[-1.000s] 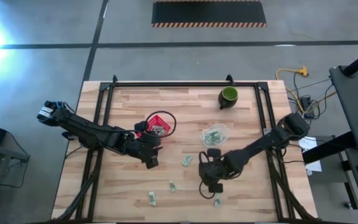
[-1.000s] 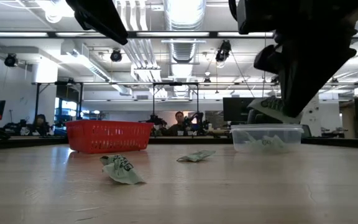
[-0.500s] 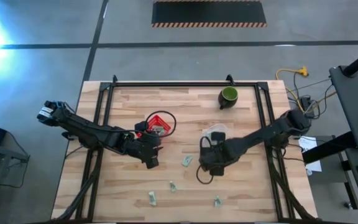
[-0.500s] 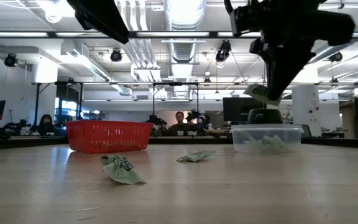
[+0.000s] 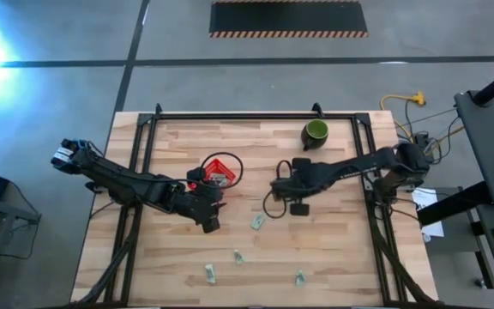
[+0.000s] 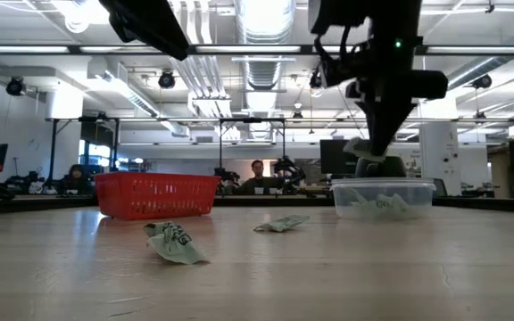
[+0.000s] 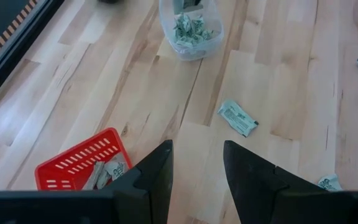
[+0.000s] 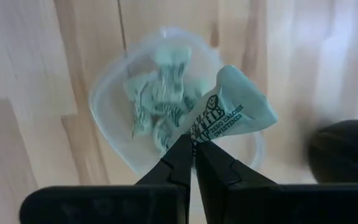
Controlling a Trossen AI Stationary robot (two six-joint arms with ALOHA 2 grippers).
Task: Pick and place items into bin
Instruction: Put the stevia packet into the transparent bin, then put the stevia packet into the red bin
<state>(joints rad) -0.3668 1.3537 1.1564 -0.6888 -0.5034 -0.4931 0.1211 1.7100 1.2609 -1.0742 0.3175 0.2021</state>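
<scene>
Next, I close my left gripper on the loose packet in the middle (image 5: pixel 238 257) (image 7: pixel 330 182) of the others, which is farther from the red basket than the packet closest to the tub.
My right gripper (image 8: pixel 193 148) hovers over a clear plastic tub (image 8: pixel 114 102) that holds several pale green-and-white packets (image 8: pixel 160 102), and it is shut on one more packet (image 8: pixel 232 115). In the low view this gripper (image 6: pixel 370 152) hangs just above the tub (image 6: pixel 382 198). My left gripper (image 7: pixel 197 168) is open and waits above the table beside a red basket (image 5: pixel 221 170). The basket holds a couple of packets (image 7: pixel 107 171). Loose packets lie flat on the wood (image 5: pixel 257 221) (image 5: pixel 237 256) (image 5: pixel 210 274) (image 5: pixel 299 277). My right gripper pinches the packet between its two fingertips (image 8: pixel 182 152) by one end (image 8: pixel 199 135). The fingers come from above, pointing down. The packet is lifted clear and sticks out beyond the tips, over the tub's opening.
A dark green cup (image 5: pixel 316 133) stands near the far edge, beyond the tub. The red basket (image 6: pixel 157 194) sits left of the tub in the low view. Two loose packets (image 6: pixel 175 242) (image 6: pixel 281 223) lie in front of them. Bare wood spreads along the near edge.
My right gripper, shut on the packet all the while, has travelled from the near part of the table toward the far edge and now hangs over the clear tub. The left arm has kept still.
</scene>
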